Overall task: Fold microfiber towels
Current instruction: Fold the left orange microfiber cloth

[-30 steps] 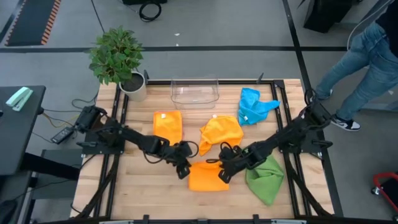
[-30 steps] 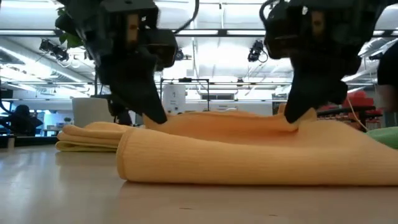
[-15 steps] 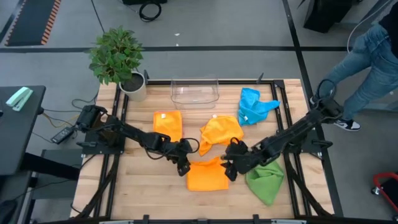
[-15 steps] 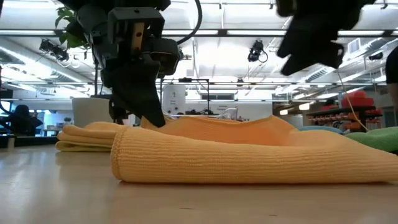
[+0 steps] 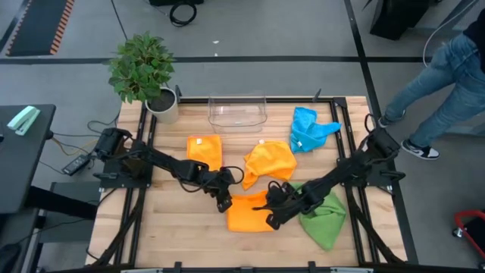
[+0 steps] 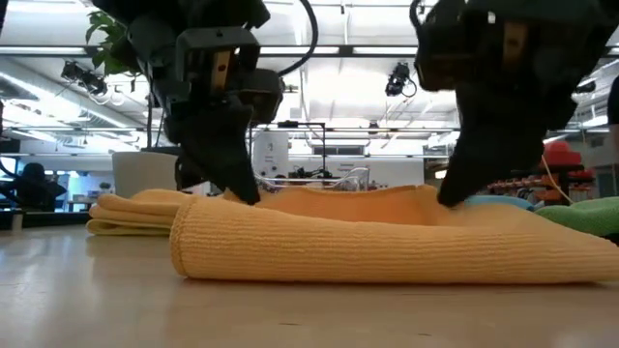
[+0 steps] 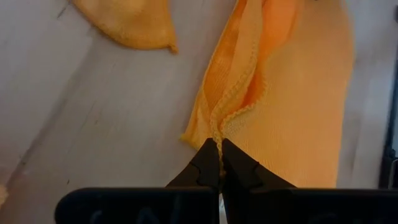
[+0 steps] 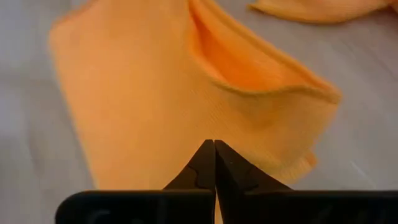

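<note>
The orange towel's upper edge gapes in a hump beside the robot's right gripper, so that gripper should lift off, pinch the orange towel's loose corner [image 8: 332, 98] and pull the upper edge straight.
An orange towel [image 5: 248, 214] lies folded over on the table near its front middle, its rounded fold [image 6: 189, 253] toward the front. My left gripper [image 5: 224, 203] is shut at the towel's far left corner. My right gripper [image 5: 271, 221] is shut and down on the towel's right part. Another orange towel [image 5: 205, 152] lies folded flat behind. A yellow-orange towel [image 5: 270, 163], a blue one [image 5: 309, 129] and a green one [image 5: 324, 218] lie crumpled on the table. My left gripper pinches the towel's corner [image 7: 217, 138] between its two fingers, where two hemmed edges run together into the fingertips. The fingers slant down from the table's left. The towel lies on the table. My right gripper meets the towel's upper layer [image 8: 214, 134] with shut fingers, slanting down from the right. The fingertips [image 6: 451, 196] touch just beside a raised hump of cloth [image 6: 421, 190]. How much cloth lies between them the fingers hide.
A clear plastic bin [image 5: 238, 111] stands at the far middle, a potted plant [image 5: 144, 72] at the far left corner. A person [image 5: 447, 68] walks beyond the table's right side. Bare wood shows at the near left [image 5: 174, 227].
My right gripper has let go of the towel's upper layer, risen toward the right, then come back down onto the towel and shut. The upper layer has sunk at its right end, leaving a low hump. The left end has stayed in place.
</note>
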Controlling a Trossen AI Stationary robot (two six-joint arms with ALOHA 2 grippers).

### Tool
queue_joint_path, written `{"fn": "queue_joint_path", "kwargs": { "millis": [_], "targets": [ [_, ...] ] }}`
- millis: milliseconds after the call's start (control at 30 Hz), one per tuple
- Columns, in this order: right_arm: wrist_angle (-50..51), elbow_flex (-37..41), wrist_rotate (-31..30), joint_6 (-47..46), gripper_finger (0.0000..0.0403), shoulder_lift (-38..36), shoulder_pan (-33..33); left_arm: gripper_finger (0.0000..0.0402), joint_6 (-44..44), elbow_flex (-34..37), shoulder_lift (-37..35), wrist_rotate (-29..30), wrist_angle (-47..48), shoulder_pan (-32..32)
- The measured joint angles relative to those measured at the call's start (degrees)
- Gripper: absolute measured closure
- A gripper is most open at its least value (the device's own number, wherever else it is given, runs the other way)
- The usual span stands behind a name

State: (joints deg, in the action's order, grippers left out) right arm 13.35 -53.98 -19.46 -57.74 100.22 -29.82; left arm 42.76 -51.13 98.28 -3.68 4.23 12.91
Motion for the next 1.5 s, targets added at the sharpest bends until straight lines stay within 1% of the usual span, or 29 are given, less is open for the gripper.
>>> {"fn": "queue_joint_path", "kwargs": {
  "millis": [133, 233, 400, 467, 533, 600, 633, 733, 867, 1067, 1167, 1267, 1367, 1433, 1500],
  "targets": [
    [2.5, 0.0, 3.1, -1.6, 0.0399, 1.9, 0.9, 0.0395, 0.1, 0.0, 1.2, -0.6, 0.0, 0.0],
    [6.1, 0.0, 4.4, -3.8, 0.04, 2.3, 0.0, 0.0395, 0.1, 0.0, 1.1, -0.6, -0.6, -0.2],
    [7.3, 0.1, 5.0, -3.3, 0.04, -0.1, -1.6, 0.0393, 0.1, 0.0, 1.1, -0.3, -0.8, -0.4],
    [5.8, 0.0, 4.0, -2.1, 0.04, -3.1, -1.7, 0.0395, 0.1, 0.0, 1.1, -0.2, -1.2, -0.3],
    [5.9, 0.0, 1.2, -1.1, 0.0401, -5.9, -1.6, 0.0395, 0.1, 0.0, 1.1, -0.3, -2.5, -0.3],
    [7.1, 0.0, -1.4, -0.2, 0.0401, -7.2, -0.8, 0.0393, 0.1, 0.0, 1.1, -0.3, -4.0, -0.3],
    [7.3, 0.0, -1.8, 0.3, 0.0401, -7.3, -0.1, 0.0389, 0.1, 0.0, 1.1, -0.2, -4.5, -0.3],
    [6.0, 0.0, 0.4, 1.8, 0.0401, -5.8, 2.1, 0.0385, 0.1, 0.0, 1.1, -0.2, -4.5, -0.3],
    [3.4, 0.0, 2.2, 3.6, 0.0402, -2.2, 3.8, 0.0395, 0.0, 0.0, 1.1, -0.2, -4.3, -0.3],
    [7.7, 0.0, 3.5, -1.9, 0.0402, 0.6, 5.5, 0.0382, -0.1, 0.0, 1.1, -0.2, -4.3, -0.4],
    [9.5, 0.0, 3.4, -3.5, 0.0402, 0.7, 5.6, 0.0386, -0.1, 0.0, 1.1, 0.1, -4.1, -0.4],
    [8.8, 0.0, 2.2, -3.4, 0.0402, -1.4, 5.7, 0.0395, -0.6, 0.0, 1.1, 0.4, -4.1, -0.4],
    [7.7, 0.0, -0.1, -3.2, 0.04, -5.0, 4.7, 0.039, -0.7, 0.0, 1.1, 0.4, -4.1, -0.4],
    [8.9, 0.0, -1.9, -4.2, 0.0392, -7.1, 4.0, 0.0384, -1.1, 0.0, 1.1, 0.5, -4.1, -0.4],
    [11.9, 0.0, -1.7, -6.5, 0.0375, -8.3, 4.3, 0.0385, -1.2, 0.0, 1.1, 0.5, -4.1, -0.4]
  ]
}}
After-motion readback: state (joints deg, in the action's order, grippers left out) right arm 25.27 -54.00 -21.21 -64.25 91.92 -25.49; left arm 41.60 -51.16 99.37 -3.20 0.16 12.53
